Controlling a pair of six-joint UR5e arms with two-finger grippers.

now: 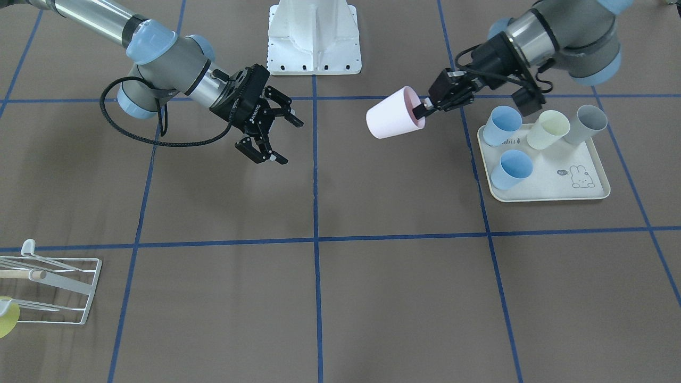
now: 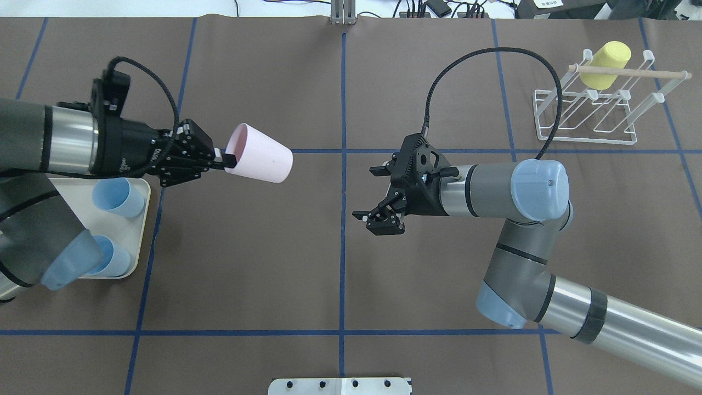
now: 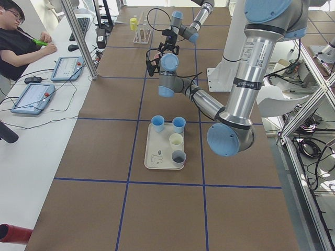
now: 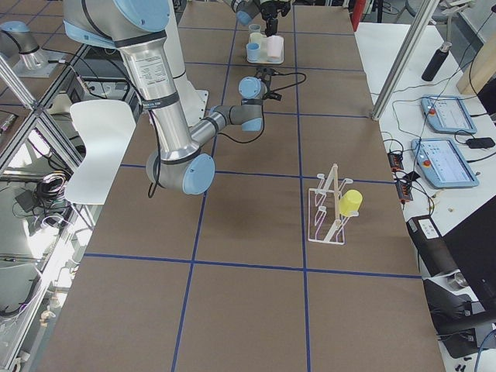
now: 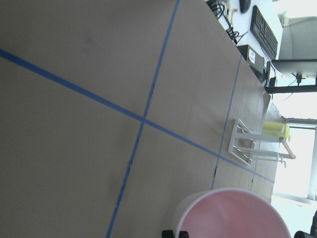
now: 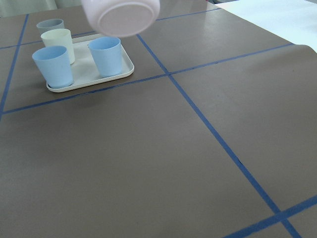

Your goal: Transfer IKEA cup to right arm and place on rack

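Note:
My left gripper has the IKEA cup. It will let the cup go into my right gripper above the blue line crossing by the robot base [image 1: 326, 110].
A pale pink IKEA cup [image 1: 393, 118] hangs on its side above the table, its base towards the right arm. My left gripper [image 1: 424, 109] is shut on its rim, one finger inside the mouth. The same cup [image 2: 260, 154] shows left of centre in the overhead view, and its base [image 6: 124, 15] fills the top of the right wrist view. My right gripper [image 2: 366, 193] is open and holds nothing, about a hand's width from the cup's base. The white wire rack [image 2: 587, 140] stands at the far right and carries a yellow cup [image 2: 606, 65].
A cream rabbit-print tray [image 1: 548, 192] under the left arm holds several upright cups: two blue, one cream, one grey. The white robot base [image 1: 314, 37] stands between the arms. A thick black cable [image 2: 493, 52] loops off the right arm. A person [image 3: 21, 42] sits at a side desk.

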